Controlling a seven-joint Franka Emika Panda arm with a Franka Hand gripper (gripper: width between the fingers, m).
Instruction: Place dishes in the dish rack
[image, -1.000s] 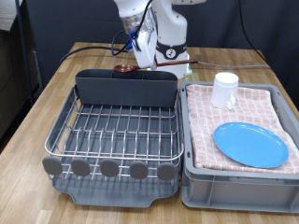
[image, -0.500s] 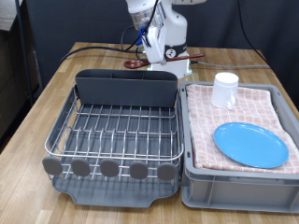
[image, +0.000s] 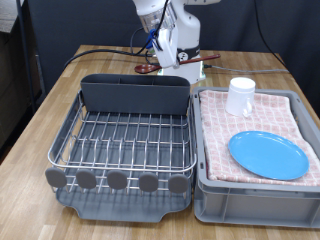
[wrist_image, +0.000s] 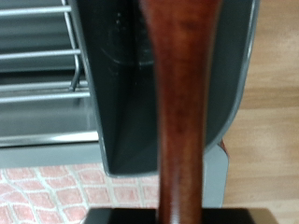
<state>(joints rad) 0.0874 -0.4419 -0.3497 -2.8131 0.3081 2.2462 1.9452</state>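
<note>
Next, the gripper releases the dark-brown wooden spoon in the rack's tall grey back compartment (image: 167, 84) (wrist_image: 149, 84), with the spoon's handle toward the grey tub.
My gripper (image: 160, 48) hangs above the far edge of the dish rack (image: 120, 140), shut on the dark-brown wooden spoon (image: 148, 70). The spoon's bowl hangs just behind and above the rack's tall grey back compartment (image: 135, 95). In the wrist view the spoon's handle (wrist_image: 182, 112) fills the middle, blurred, with the back compartment (wrist_image: 112, 93) and the wire grid (wrist_image: 37, 65) behind it. The light-blue plate (image: 268, 155) and the white mug (image: 240, 96) sit on the pink checked cloth at the exterior view's right. No dishes show in the rack.
The grey tub (image: 255, 195) with the pink checked cloth (image: 225, 130) stands against the rack on the exterior view's right. The robot base (image: 185, 50) and black cables (image: 100, 50) lie behind the rack. Both containers rest on the wooden table (image: 40, 120).
The gripper has carried the spoon a little towards the exterior view's right and slightly up; over the last half second it has hardly moved. Plate and mug have not moved.
</note>
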